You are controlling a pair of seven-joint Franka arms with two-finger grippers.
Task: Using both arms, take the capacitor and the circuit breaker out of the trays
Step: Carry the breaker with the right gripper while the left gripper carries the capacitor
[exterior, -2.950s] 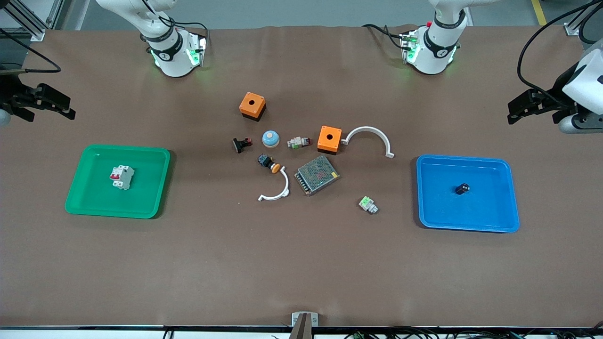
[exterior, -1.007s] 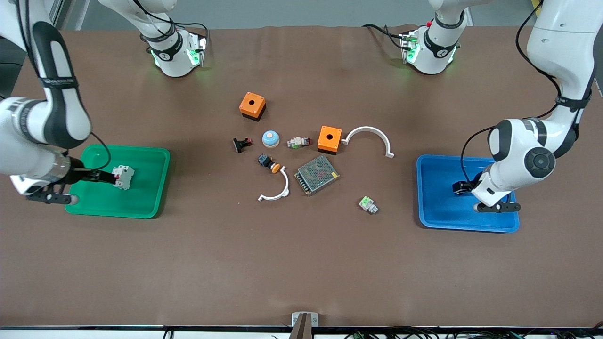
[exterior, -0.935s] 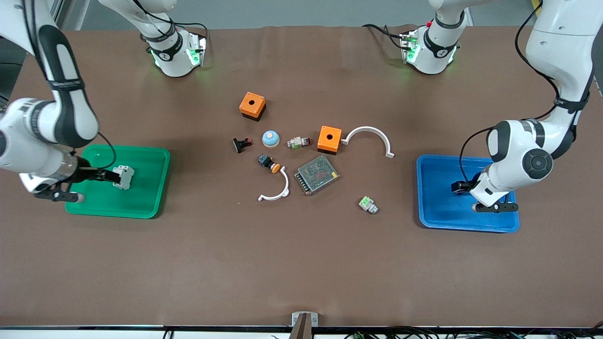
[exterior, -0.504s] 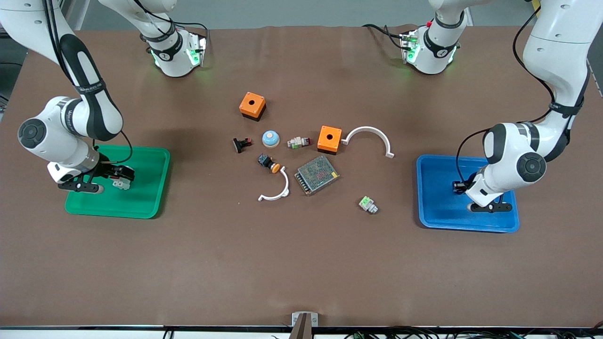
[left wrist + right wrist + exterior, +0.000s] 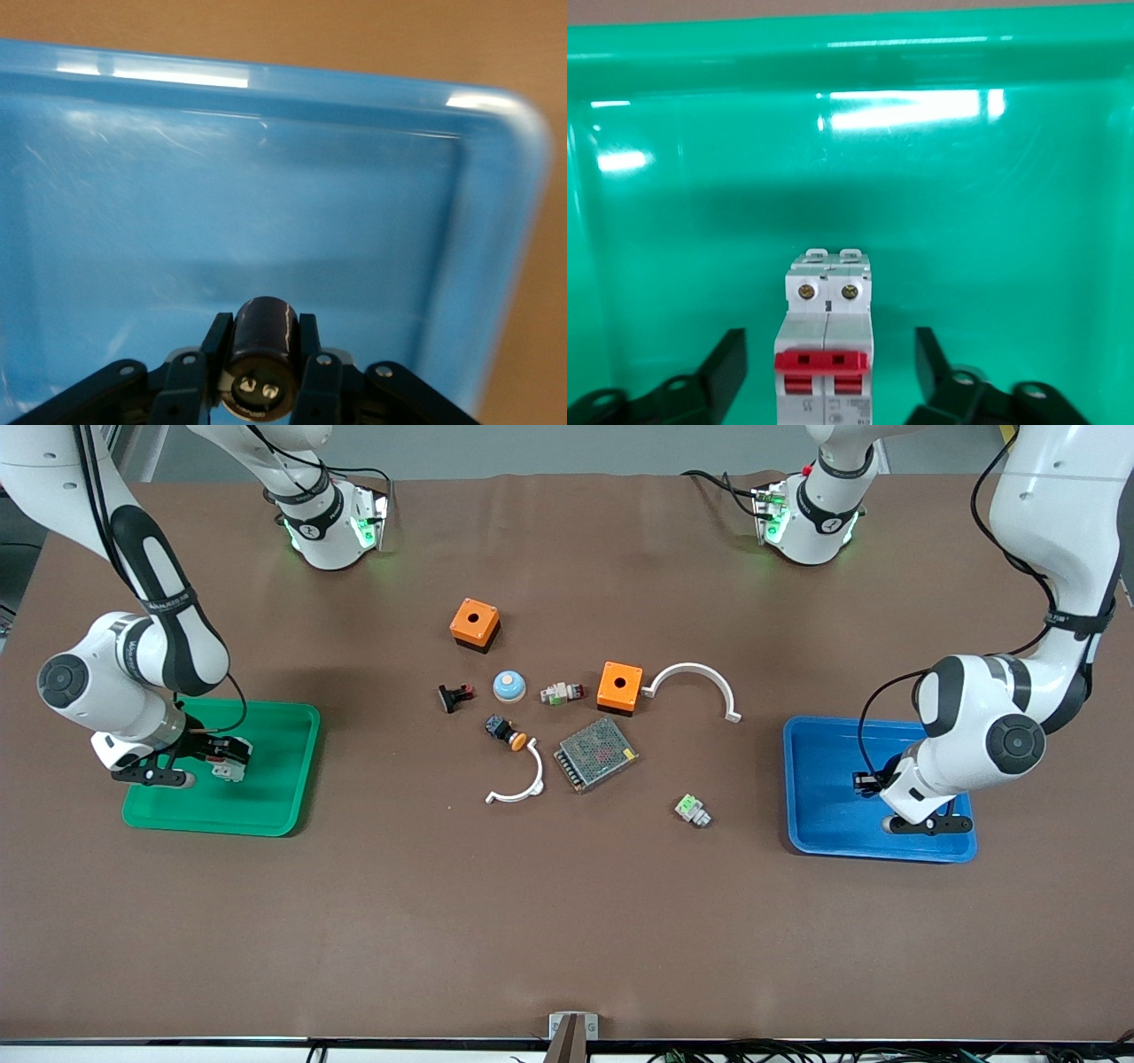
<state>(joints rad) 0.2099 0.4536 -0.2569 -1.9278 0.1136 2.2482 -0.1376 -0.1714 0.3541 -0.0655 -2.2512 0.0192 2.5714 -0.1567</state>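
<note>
My left gripper should release the capacitor so that it sits between the green-topped part and the white arc (image 5: pixel 692 733) that is nearest to the blue tray.
The capacitor (image 5: pixel 261 341), a small black cylinder with two pale dots on its end, is held just off the floor of the blue tray (image 5: pixel 266 177). My left gripper (image 5: pixel 261 354) is shut on it, one finger pressed on each side. In the front view my left gripper (image 5: pixel 864 782) is low in the blue tray (image 5: pixel 833 841) and hides the capacitor. The breaker (image 5: pixel 826 345), white-grey with a red switch, lies in the green tray (image 5: pixel 966 221). My right gripper (image 5: pixel 828 372) is open and straddles it, with a gap on each side. In the front view my right gripper (image 5: pixel 229 760) covers most of the breaker (image 5: pixel 232 773).
Loose parts lie mid-table: two orange boxes (image 5: pixel 474 624) (image 5: pixel 619 686), a metal mesh box (image 5: pixel 596 754), two white arcs (image 5: pixel 695 682) (image 5: pixel 518 784), a blue-domed button (image 5: pixel 509 685), a black switch (image 5: pixel 454 696), an orange-capped button (image 5: pixel 506 732), and a green-topped part (image 5: pixel 692 810).
Both arms came in from the table's ends and went down into their trays. The right gripper slid over the breaker. The left gripper settled round the capacitor.
</note>
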